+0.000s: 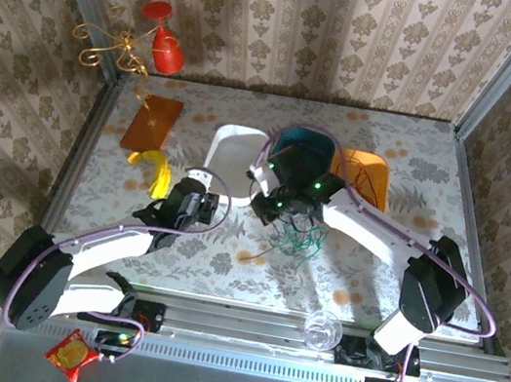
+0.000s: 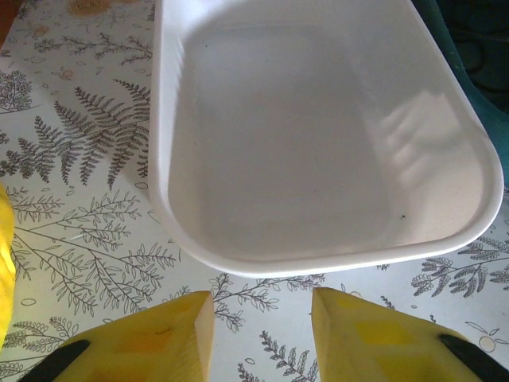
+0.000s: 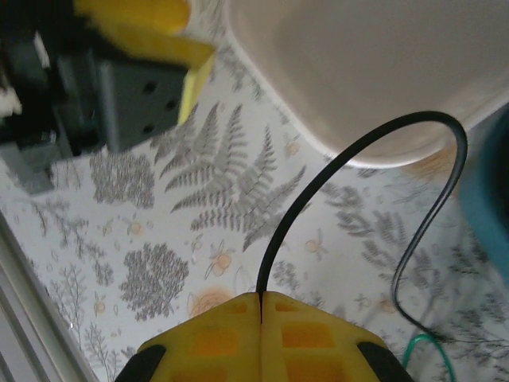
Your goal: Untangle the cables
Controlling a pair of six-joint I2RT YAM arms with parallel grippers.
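Next, the right gripper releases the black cable inside the teal bowl [image 1: 297, 166], between the white tray and the orange container.
My right gripper [image 3: 262, 294] is shut on a black cable [image 3: 342, 155], which rises from between the fingertips, arcs over the rim of the white tray [image 3: 350, 72] and drops back to the table. A green cable [image 3: 429, 346] lies at the lower right. From above, the right gripper [image 1: 262, 208] hangs just left of a loose tangle of green and black cables [image 1: 296, 240] on the tablecloth. Thin reddish wires [image 1: 368, 179] lie in the orange container. My left gripper [image 2: 262, 306] is open over bare cloth, just short of the tray's near rim [image 2: 238, 267], holding nothing.
A teal bowl [image 1: 305, 143] and an orange container [image 1: 378, 198] stand behind the right gripper. A banana [image 1: 153, 168] and an orange board [image 1: 152, 121] lie at the left. A clear cup [image 1: 321, 329] sits on the front rail. A curly golden wire [image 1: 113, 42] stand rises from the board at the back left.
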